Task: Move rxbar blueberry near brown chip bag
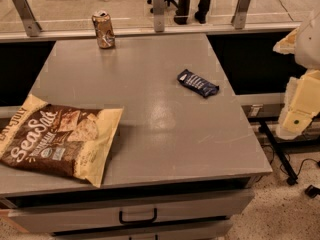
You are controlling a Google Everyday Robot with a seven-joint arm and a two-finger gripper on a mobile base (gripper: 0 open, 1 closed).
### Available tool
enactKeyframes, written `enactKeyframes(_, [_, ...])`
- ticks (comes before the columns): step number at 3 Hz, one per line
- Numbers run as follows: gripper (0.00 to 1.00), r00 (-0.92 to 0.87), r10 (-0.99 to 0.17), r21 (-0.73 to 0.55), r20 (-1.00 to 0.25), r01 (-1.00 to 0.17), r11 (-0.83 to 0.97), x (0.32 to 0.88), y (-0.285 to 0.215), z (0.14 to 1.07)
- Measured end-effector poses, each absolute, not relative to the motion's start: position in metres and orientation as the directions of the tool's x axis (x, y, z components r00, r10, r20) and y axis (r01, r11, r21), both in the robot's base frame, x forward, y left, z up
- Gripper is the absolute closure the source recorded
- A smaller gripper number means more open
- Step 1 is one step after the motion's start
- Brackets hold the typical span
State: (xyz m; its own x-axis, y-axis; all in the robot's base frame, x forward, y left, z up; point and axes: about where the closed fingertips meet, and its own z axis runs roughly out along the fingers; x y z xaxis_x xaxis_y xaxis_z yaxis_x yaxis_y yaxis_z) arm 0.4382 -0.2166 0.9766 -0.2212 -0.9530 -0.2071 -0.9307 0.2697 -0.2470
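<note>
Next, I grip the near end of the rxbar blueberry [208, 88], farther from the brown drink can.
The rxbar blueberry [198, 83], a small dark navy-blue bar, lies flat on the right part of the grey table [165, 134], near its right edge. The brown chip bag [56, 139], large, dark brown with cream-yellow edges and "Sea Salt" lettering, lies flat at the front left corner, partly over the left edge. The two are far apart. My gripper [296, 118], cream-coloured, is off the table at the right edge of the view, beside and to the right of the bar, holding nothing that I can see.
A brown drink can [103, 30] stands upright at the back left of the table. A glass rail with metal posts [159, 8] runs behind the table. A drawer with a black handle [138, 217] is below the front edge.
</note>
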Motion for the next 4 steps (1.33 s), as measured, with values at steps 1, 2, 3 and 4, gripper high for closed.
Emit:
enactKeyframes(1, [0.00,-0.221,-0.953,-0.247,-0.207,-0.931,0.270,0.438,-0.217,0.977])
enactKeyframes(2, [0.00,-0.208,-0.952,-0.261,-0.224,-0.929,0.264,0.447,-0.216,0.972])
enactKeyframes(3, [0.00,-0.185,-0.937,-0.271,-0.298,-0.925,0.268,0.480,-0.214,0.949])
enactKeyframes(4, [0.00,-0.169,-0.900,-0.270,-0.401,-0.917,0.293,0.529,-0.198,0.920])
